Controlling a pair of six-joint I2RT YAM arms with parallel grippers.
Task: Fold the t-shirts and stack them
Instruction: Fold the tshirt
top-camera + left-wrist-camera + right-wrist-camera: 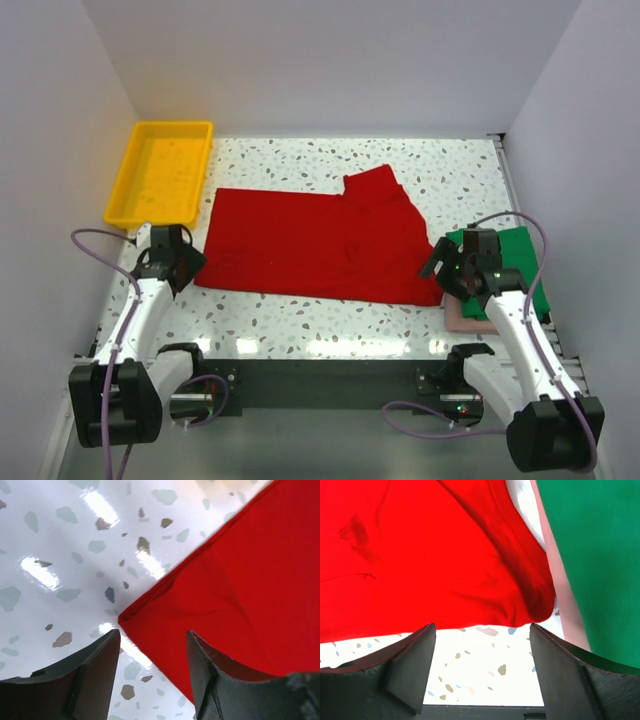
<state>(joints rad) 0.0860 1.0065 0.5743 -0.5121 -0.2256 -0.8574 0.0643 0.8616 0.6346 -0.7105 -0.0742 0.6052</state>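
The red t-shirt has a corner beside the yellow tray. My left gripper will move next to that far corner point(220, 191) of the shirt and close there.
A red t-shirt point(315, 240) lies spread on the speckled table, one sleeve folded up at the back. My left gripper point(187, 265) is open just above its near left corner point(125, 616); the cloth edge runs between the fingers point(97, 665). My right gripper point(437, 262) is open at the shirt's near right corner point(540, 605), with bare table between its fingers point(412, 660). A folded green shirt point(515, 262) lies on a folded pink one point(468, 318) at the right; both show in the right wrist view, the green point(595, 555) over the pink point(565, 595).
A yellow tray point(130, 180) stands at the back left of the table. White walls close in the left, back and right sides. The dark base rail point(320, 375) runs along the near edge between the arm bases.
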